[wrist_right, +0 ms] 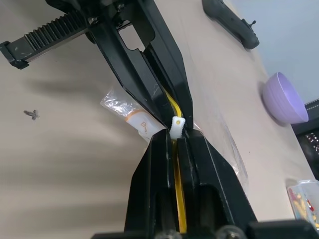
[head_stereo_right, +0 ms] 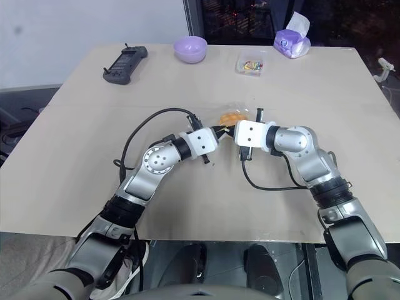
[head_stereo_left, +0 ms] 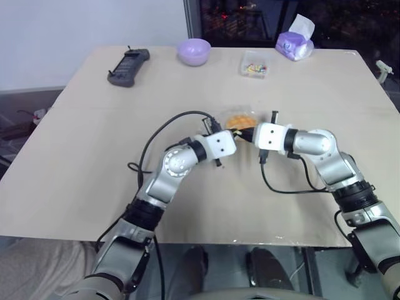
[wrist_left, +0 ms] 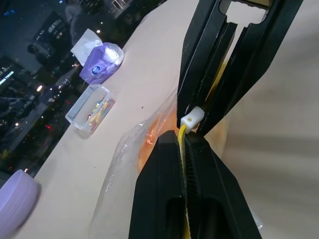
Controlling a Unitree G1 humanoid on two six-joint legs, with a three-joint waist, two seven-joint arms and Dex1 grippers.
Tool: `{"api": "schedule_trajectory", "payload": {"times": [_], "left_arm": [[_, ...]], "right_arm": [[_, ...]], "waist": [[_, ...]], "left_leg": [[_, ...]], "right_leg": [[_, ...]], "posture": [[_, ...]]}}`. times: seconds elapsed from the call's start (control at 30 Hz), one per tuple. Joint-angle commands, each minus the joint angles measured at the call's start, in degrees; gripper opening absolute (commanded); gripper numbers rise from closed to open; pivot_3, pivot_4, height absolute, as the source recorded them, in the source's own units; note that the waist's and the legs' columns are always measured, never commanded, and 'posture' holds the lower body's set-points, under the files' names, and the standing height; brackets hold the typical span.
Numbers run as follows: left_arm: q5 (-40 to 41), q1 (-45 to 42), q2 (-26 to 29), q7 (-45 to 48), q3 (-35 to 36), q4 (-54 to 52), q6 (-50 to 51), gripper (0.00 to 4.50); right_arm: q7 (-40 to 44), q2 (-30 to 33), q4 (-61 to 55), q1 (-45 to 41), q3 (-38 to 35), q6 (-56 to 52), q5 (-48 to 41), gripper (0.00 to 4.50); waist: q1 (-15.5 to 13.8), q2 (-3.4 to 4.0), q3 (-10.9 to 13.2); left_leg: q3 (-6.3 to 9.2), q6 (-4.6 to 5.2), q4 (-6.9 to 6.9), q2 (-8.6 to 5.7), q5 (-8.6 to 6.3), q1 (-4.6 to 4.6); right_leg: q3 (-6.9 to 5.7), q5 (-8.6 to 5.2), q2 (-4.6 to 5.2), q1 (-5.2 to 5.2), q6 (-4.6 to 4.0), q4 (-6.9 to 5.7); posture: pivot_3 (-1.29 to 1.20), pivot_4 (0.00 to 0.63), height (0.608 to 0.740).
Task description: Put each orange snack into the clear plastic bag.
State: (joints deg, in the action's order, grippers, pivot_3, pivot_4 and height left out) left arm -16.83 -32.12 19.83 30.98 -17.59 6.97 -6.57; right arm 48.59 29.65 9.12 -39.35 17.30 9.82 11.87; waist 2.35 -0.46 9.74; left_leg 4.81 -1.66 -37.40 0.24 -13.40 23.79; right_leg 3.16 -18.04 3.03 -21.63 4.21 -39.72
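Observation:
The yellow strip is pinched in my right gripper with the white slider mostly beyond its fingertips, so I will open, take the slider (wrist_right: 176, 132) and draw it from my left gripper.
The clear plastic bag (head_stereo_left: 232, 114) hangs just above the middle of the table (head_stereo_left: 75, 162), held between my two grippers. The orange snack (head_stereo_left: 240, 120) shows through its crinkly film, inside the bag. My left gripper (head_stereo_left: 234, 132) is shut on the bag's yellow seal strip (wrist_left: 182, 149). My right gripper (head_stereo_left: 246, 134) faces it tip to tip and is shut on the same strip (wrist_right: 175, 164). A small white slider (wrist_right: 177, 126) sits on the strip right where the two pairs of fingertips meet.
Along the far edge stand a black handset (head_stereo_left: 128, 67), a purple bowl (head_stereo_left: 194, 51), a small clear box of colourful bits (head_stereo_left: 254, 64) and a purple tissue pack (head_stereo_left: 295, 42). A black cable (head_stereo_left: 159, 134) loops over the table beside my left arm.

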Motion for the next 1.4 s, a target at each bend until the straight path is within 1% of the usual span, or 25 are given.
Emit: {"api": "schedule_trajectory", "payload": {"times": [0.03,0.07,0.13,0.17,0.27,0.3,0.37,0.4,0.47,0.87,1.4], "left_arm": [[-0.06,-0.22,-0.01,-0.16,-0.01,-2.18,-0.58,0.00],[-0.06,-0.25,0.00,-0.15,-0.02,-2.13,-0.59,0.00],[-0.05,-0.29,0.01,-0.15,-0.04,-2.09,-0.60,0.00],[-0.03,-0.29,0.01,-0.17,-0.05,-2.10,-0.58,0.00],[-0.02,-0.37,0.00,-0.24,-0.17,-1.99,-0.61,0.00],[-0.03,-0.39,0.00,-0.25,-0.19,-1.97,-0.63,0.00],[-0.05,-0.46,-0.04,-0.30,-0.24,-1.91,-0.64,0.00],[-0.06,-0.51,-0.08,-0.34,-0.27,-1.86,-0.64,0.00],[-0.07,-0.52,-0.13,-0.39,-0.30,-1.83,-0.64,0.00],[-0.05,-0.33,-0.19,-0.43,-0.21,-1.99,-0.58,0.00],[-0.03,-0.40,-0.36,-0.43,-0.26,-1.86,-0.57,0.00]], "right_arm": [[0.25,-0.09,-3.97,-1.14,-1.56,-1.12,-1.71,1.26],[-0.14,-0.24,-4.12,-1.13,-1.74,-1.14,-1.78,1.53],[-0.34,-0.32,-4.39,-1.12,-1.84,-1.42,-1.89,2.53],[-0.27,-0.33,-4.54,-1.18,-1.82,-1.57,-1.92,2.84],[-0.21,-0.41,-4.92,-1.34,-1.84,-1.73,-2.20,2.84],[-0.34,-0.47,-5.06,-1.37,-1.92,-1.75,-2.30,2.59],[-0.41,-0.44,-5.09,-1.40,-1.97,-1.73,-2.40,1.95],[-0.39,-0.43,-5.00,-1.42,-1.99,-1.75,-2.40,1.54],[-0.41,-0.37,-4.73,-1.43,-1.96,-1.77,-2.21,0.58],[-0.78,-0.44,-4.46,-1.72,-1.82,-1.73,-1.98,0.58],[-0.07,1.17,-2.90,-1.26,-0.98,0.50,-0.31,0.58]], "waist": [[0.00,0.00,0.00],[0.00,0.00,0.00],[0.00,0.00,0.00],[-0.01,0.00,0.00],[-0.01,0.00,0.00],[0.00,0.00,0.00],[0.01,0.00,0.00],[0.00,0.00,0.00],[0.00,0.00,0.00],[-0.01,0.00,0.00],[-0.01,0.00,0.00]], "left_leg": [[0.00,0.00,0.00,0.00,0.00,0.00],[0.00,0.00,0.00,0.00,0.00,0.00],[0.00,0.01,0.00,0.00,-0.01,0.00],[0.00,0.01,0.00,0.00,-0.01,0.00],[0.00,0.01,0.00,0.00,-0.01,0.00],[0.00,0.01,0.00,0.00,-0.01,0.00],[0.00,0.01,0.00,0.00,-0.01,0.00],[0.00,0.01,0.00,0.00,-0.01,0.00],[0.00,0.01,0.00,0.00,-0.01,0.00],[0.00,0.01,0.00,0.00,-0.01,0.00],[0.00,0.01,0.00,0.00,-0.01,0.00]], "right_leg": [[0.00,0.00,0.00,0.00,0.00,0.00],[0.00,0.00,0.00,0.00,0.00,0.00],[0.00,0.00,0.00,0.00,0.00,0.00],[0.00,0.00,0.00,0.00,0.00,0.00],[0.00,0.00,0.00,0.00,0.00,0.01],[0.00,0.00,0.00,0.00,0.00,0.01],[0.00,0.00,0.00,0.00,0.00,0.00],[0.00,0.00,0.00,0.00,0.00,0.00],[0.00,0.00,0.00,0.00,0.00,0.00],[0.00,0.00,0.00,0.00,0.00,0.00],[0.00,0.00,0.00,0.00,0.00,0.00]], "posture": [[0.00,0.150,0.740],[0.00,0.150,0.740],[0.00,0.150,0.740],[0.00,0.150,0.740],[0.00,0.150,0.740],[0.00,0.150,0.740],[0.00,0.150,0.740],[0.00,0.150,0.740],[0.00,0.150,0.740],[0.00,0.150,0.740],[0.00,0.150,0.740]]}}
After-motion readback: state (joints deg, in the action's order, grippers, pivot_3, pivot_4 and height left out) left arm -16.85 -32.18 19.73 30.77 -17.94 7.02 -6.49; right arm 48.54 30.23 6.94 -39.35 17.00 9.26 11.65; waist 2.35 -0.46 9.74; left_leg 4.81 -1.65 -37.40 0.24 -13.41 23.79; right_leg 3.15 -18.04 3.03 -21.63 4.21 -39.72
